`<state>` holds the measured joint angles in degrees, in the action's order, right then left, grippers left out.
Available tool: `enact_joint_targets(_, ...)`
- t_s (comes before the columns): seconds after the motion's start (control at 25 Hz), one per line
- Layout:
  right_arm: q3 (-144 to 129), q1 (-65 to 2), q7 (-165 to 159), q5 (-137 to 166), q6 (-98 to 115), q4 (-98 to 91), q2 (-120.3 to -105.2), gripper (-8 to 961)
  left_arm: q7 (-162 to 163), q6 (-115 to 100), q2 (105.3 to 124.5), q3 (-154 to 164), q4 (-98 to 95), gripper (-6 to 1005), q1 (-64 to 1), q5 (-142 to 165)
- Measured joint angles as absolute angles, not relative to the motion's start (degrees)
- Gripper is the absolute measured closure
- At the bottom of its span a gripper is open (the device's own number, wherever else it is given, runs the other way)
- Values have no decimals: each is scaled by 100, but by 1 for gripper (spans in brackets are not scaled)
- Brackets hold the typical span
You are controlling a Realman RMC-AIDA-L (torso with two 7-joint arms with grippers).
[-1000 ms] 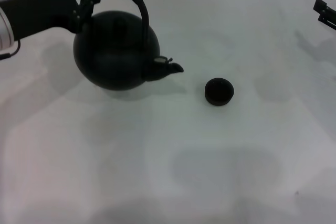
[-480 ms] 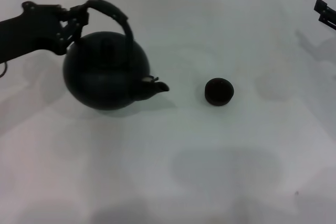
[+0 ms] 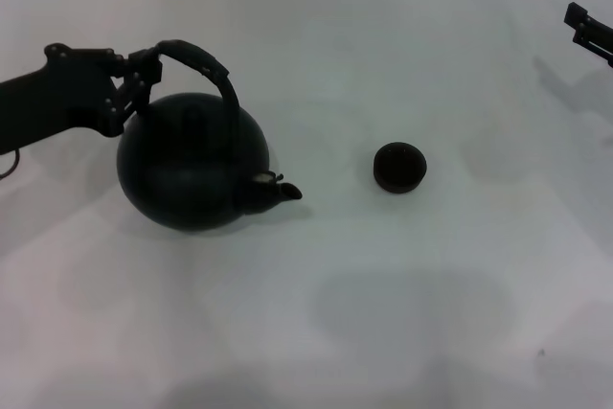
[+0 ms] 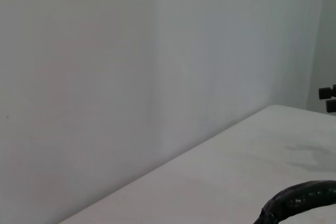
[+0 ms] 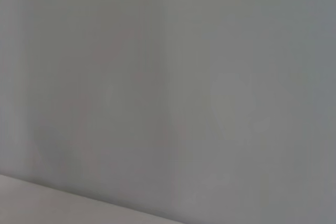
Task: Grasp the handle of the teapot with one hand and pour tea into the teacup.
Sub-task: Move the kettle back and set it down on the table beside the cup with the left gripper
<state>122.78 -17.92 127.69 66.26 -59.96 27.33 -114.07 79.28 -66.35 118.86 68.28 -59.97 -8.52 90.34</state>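
The black teapot is to go down on the white table [image 3: 193,176] just below it. Next, I set it there with my left gripper, a clear gap from the teacup.
The black teapot [image 3: 192,162] is held left of centre just above the white table [image 3: 316,313], its spout pointing right toward the teacup. My left gripper [image 3: 142,69] is shut on the left end of the arched handle [image 3: 206,69]. A piece of the handle also shows in the left wrist view [image 4: 299,203]. The small dark teacup [image 3: 399,167] sits on the table to the right of the spout, a clear gap between them. My right gripper [image 3: 586,26] stays at the far right edge, away from both.
The white table ends at a pale wall [image 4: 131,77] at the back. The right wrist view shows only that wall [image 5: 168,87] and a strip of table.
My left gripper has carried the teapot down and toward me, away from the teacup, and the pot has levelled. The teacup and right arm have not moved.
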Motion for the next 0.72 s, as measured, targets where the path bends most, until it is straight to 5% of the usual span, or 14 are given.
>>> enact_joint_targets(0.72, 12278, -1775, 12770, 6645, -5990, 2733, -11428, 112, 7320, -6601, 11887, 6738, -5354, 897, -957, 8958)
